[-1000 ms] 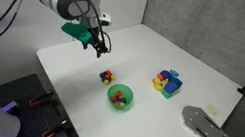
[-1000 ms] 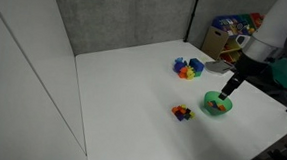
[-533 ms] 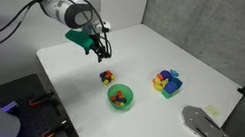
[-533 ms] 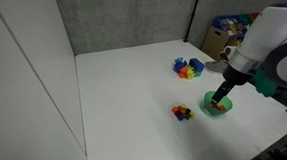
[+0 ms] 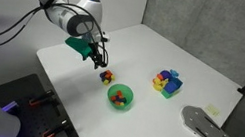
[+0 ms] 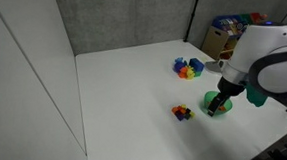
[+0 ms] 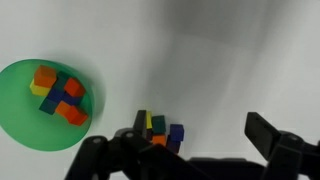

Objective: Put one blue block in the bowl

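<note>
I will next close my gripper on the blue block (image 5: pixel 103 75) (image 7: pixel 177 131) at the outer side of the small pile, away from the bright-green bowl.
The bright-green bowl (image 5: pixel 119 97) stands near the table's front edge and holds several small blocks. In the wrist view its green wall (image 7: pixel 20 115) is at the left, with red, orange, yellow and blue blocks inside. A small pile of coloured blocks (image 5: pixel 106 76) lies beside it. In the wrist view that pile (image 7: pixel 160 130) has a blue block (image 7: pixel 176 132) on its right side. My gripper (image 5: pixel 100 63) hovers open and empty well above the pile. In the wrist view the gripper (image 7: pixel 198 125) has its left finger over the pile. In an exterior view the gripper (image 6: pixel 215 102) partly hides the bowl (image 6: pixel 222 109).
A larger pile of coloured blocks (image 5: pixel 168 83) lies further back on the white table (image 5: pixel 157 44); it also shows in the other view (image 6: pixel 188 68). A grey device (image 5: pixel 204 127) sits at the table's corner. A box of toys (image 6: pixel 231 35) stands behind the table.
My gripper has moved down toward the small pile beside the bowl. It stays open. The blocks and bowl have not moved.
</note>
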Robot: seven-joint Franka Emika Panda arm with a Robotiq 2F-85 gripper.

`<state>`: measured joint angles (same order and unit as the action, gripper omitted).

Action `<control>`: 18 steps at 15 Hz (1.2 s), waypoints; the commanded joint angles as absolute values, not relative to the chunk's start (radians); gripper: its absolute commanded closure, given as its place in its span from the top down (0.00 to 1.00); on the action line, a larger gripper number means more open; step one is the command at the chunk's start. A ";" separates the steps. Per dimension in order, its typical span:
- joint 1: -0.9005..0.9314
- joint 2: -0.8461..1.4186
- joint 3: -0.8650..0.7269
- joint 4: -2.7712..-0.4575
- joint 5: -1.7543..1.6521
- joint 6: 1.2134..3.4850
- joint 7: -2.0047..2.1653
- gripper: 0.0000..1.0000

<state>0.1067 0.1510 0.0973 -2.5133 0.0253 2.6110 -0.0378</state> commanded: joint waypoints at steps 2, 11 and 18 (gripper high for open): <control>0.094 0.312 0.120 -2.413 0.088 2.631 -0.050 1.00; 0.079 0.557 0.157 -2.262 0.127 2.690 -0.046 1.00; 0.059 0.691 0.182 -2.170 0.133 2.714 -0.055 1.00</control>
